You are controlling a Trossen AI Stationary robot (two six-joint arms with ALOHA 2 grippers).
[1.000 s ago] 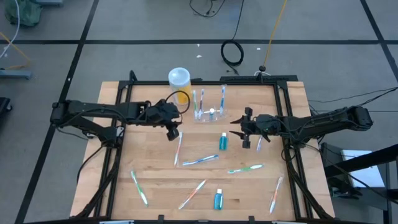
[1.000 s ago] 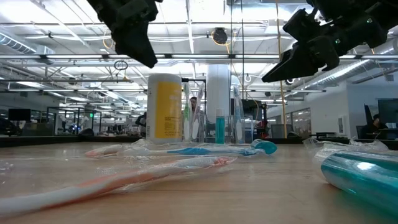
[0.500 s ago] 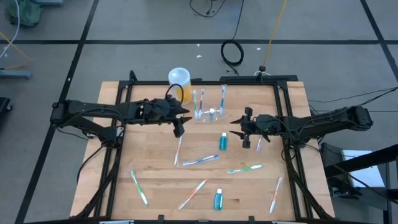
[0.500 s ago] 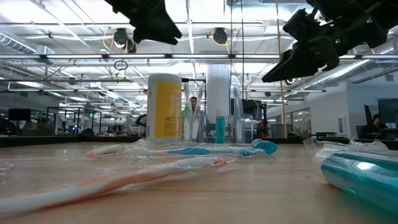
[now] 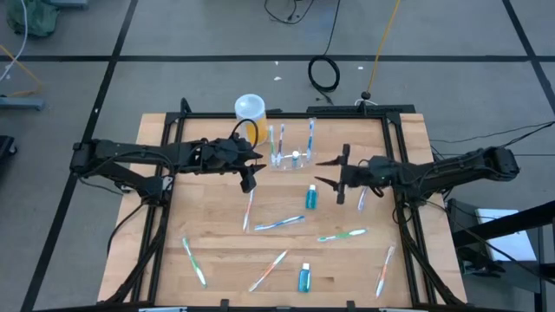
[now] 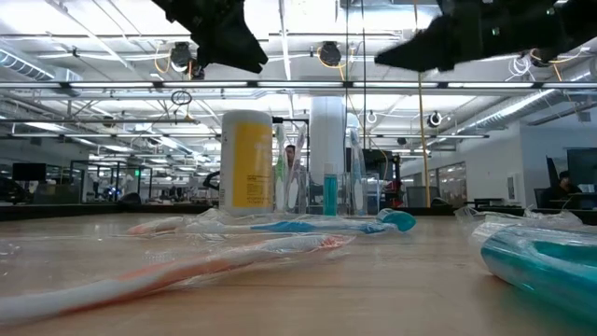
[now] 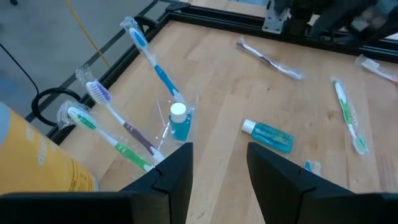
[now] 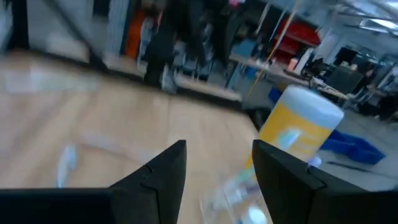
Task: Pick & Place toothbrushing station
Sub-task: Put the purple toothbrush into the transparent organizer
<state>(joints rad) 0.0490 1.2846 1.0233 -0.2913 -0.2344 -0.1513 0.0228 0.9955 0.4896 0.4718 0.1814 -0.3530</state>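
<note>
The middle of the wrapped toothbrush (image 5: 362,199), lying just below my right arm, is the next place that my right gripper will go to and close on.
The toothbrushing station (image 5: 291,157) is a low clear holder with several upright toothbrushes and a small blue tube. It stands on its base at the table's far middle, and also shows in the left wrist view (image 7: 168,127) and the low view (image 6: 326,191). My left gripper (image 5: 254,172) is open and empty, in the air just left of the station; the left wrist view (image 7: 217,174) looks at the station beyond its left finger. My right gripper (image 5: 319,172) is open and empty, in the air just right of the station.
A yellow cup with a white top (image 5: 250,113) stands just far-left of the station. A blue tube (image 5: 310,197) lies near the right gripper. Several wrapped toothbrushes (image 5: 279,223) and a second tube (image 5: 304,277) lie scattered over the near half of the table.
My left gripper has gone up and toward the table's right, closer to the station, and has tipped from pointing down to more level. My right gripper has then risen, tipped more level and come a little closer to the station. Nothing on the table has moved.
</note>
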